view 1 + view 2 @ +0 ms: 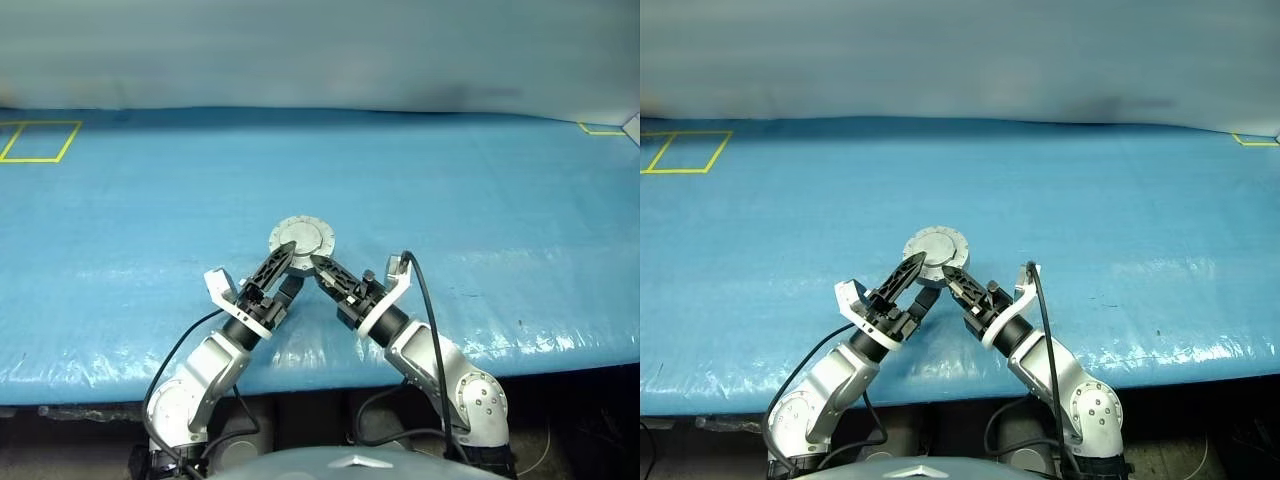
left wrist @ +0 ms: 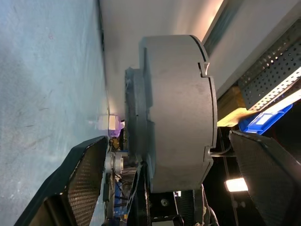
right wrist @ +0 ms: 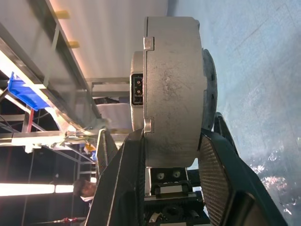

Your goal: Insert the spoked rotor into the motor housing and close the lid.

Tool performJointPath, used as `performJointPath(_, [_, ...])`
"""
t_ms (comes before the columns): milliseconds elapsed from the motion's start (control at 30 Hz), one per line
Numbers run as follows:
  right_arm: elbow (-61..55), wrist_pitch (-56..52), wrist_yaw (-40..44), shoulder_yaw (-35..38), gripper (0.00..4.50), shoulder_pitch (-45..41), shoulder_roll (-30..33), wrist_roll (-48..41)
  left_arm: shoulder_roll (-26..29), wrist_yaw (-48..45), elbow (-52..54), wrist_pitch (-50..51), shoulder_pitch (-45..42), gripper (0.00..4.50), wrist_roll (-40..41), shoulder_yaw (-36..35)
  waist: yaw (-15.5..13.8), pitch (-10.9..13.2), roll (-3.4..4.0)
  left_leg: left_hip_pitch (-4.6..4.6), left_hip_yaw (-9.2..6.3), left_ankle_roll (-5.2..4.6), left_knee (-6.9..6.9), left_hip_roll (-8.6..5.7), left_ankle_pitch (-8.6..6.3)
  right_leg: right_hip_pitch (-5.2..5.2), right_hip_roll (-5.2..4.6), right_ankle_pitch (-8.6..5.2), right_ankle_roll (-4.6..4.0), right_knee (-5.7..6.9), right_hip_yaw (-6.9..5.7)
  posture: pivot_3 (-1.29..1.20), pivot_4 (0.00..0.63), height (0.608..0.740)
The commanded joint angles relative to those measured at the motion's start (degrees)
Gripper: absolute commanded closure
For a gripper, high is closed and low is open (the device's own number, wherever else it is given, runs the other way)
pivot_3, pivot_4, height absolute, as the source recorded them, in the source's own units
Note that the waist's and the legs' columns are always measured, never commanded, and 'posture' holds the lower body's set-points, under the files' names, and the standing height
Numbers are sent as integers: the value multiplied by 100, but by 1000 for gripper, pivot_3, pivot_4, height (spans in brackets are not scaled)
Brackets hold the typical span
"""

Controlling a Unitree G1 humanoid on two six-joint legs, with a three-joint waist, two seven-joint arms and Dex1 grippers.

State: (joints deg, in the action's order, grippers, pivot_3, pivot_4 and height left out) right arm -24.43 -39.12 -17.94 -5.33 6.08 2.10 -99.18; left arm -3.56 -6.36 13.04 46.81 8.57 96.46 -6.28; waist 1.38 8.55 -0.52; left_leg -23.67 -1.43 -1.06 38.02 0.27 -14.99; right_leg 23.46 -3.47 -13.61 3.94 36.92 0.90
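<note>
The left gripper's open fingers straddle only the edge of the motor housing, so the left gripper should grip deeper across the lid (image 1: pixel 304 236) before the right gripper opens.
The motor housing (image 1: pixel 300 240) is a round grey metal cup held up over the near part of the blue table, facing my head camera. The lid (image 1: pixel 301 237), smooth with a raised central circle, lies closed over it. My right gripper (image 1: pixel 325 272) is shut on the housing (image 3: pixel 171 94), one finger pressed on each flat face. From the left, my left gripper (image 1: pixel 285 272) stands open, its fingers (image 2: pixel 84 174) apart on either side of the housing (image 2: pixel 178 108) without touching it. The spoked rotor is hidden.
The blue cover of the table (image 1: pixel 480 200) stretches wide around the grippers. A yellow tape rectangle (image 1: pixel 40 140) marks its far left corner and a yellow mark (image 1: pixel 600 128) its far right. The table's front edge (image 1: pixel 560 355) runs just below the arms.
</note>
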Motion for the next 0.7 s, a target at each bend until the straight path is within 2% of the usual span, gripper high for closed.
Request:
performJointPath(33, [-346, 25, 124, -76, 3292, -30, 12, -292, -113, -106, 37, -159, 26, 0, 44, 12, 0, 0, 0, 0, 0, 0, 2, 0, 0, 0, 0, 0, 0, 0, 0, 0, 150, 740])
performJointPath(433, [-516, -17, 319, -293, 3292, 50, 364, -500, -80, 47, -298, -348, -270, 0, 47, -19, -3, 0, 0, 1, -1, 0, 9, 0, 0, -5, 1, 3, -1, 1, 0, 0, 150, 740])
performJointPath(533, [-528, 24, 336, -305, 3292, 59, 393, -466, -89, 252, -338, -264, -269, 595, 195, 36, -3, -1, -1, 1, -1, 0, 10, 0, 0, -5, 1, 4, 1, 2, 0, 0, 150, 740])
performJointPath(667, [-539, 62, 357, -303, 3292, 87, 416, -422, -113, 385, -301, -282, -237, 1890, 280, 73, -6, -1, -1, 1, -1, 0, 11, 0, 0, -5, 1, 5, 2, 3, 0, 0, 150, 740])
performJointPath(700, [-542, 67, 365, -304, 3292, 93, 420, -404, -116, 416, -291, -284, -231, 2021, 289, 79, -6, -1, -1, 1, -1, 0, 11, 0, 0, -5, 1, 5, 2, 3, 1, 0, 150, 740])
